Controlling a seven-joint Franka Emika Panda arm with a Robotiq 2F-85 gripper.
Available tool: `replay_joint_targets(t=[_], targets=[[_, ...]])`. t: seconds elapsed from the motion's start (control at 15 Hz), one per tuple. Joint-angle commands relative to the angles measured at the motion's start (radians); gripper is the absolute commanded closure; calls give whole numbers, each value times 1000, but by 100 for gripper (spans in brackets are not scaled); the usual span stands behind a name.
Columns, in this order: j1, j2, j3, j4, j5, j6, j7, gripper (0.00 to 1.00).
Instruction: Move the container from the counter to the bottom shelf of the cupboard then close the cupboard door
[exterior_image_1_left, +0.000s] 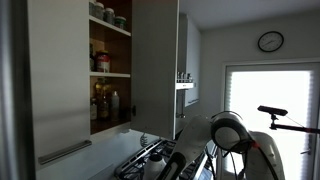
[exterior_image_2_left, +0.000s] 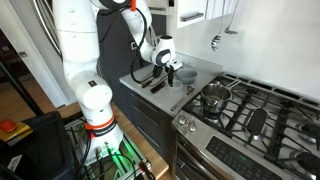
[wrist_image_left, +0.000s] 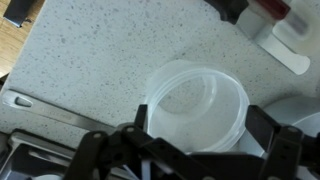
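Observation:
My gripper's fingers are spanned fully by the container's wide opening, so I need to move aside and pinch one side of its rim (wrist_image_left: 151, 106) before I lift it.
A round translucent white container (wrist_image_left: 196, 100) stands on the pale speckled counter (wrist_image_left: 90, 60). In the wrist view my gripper (wrist_image_left: 200, 128) has a black finger against each side of it, wide open. In an exterior view the gripper (exterior_image_2_left: 168, 68) is low over the counter (exterior_image_2_left: 200, 70), left of the black gas hob (exterior_image_2_left: 255, 110). The cupboard (exterior_image_1_left: 110, 60) stands open, and its pale grey door (exterior_image_1_left: 155, 65) is swung out. Its dark bottom shelf (exterior_image_1_left: 112, 126) holds dark bottles and a white-labelled one (exterior_image_1_left: 113, 104).
A metal pot (exterior_image_2_left: 213, 97) sits on the hob's near burner. A pale grey bowl (exterior_image_2_left: 186, 75) and dark utensils (exterior_image_2_left: 150, 80) lie on the counter by the gripper. A closed matching door (exterior_image_1_left: 60, 80) with a bar handle is beside the cupboard. The upper shelves hold jars (exterior_image_1_left: 108, 15).

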Motion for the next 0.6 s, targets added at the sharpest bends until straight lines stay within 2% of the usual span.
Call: replay_joint_targets(t=[0.0,0.07,0.53], targets=[[55,58,-57,20,5,37,43,8],[65,62,-70,19,6,38,52,26],[99,61,-114,15,1,27,84,81]])
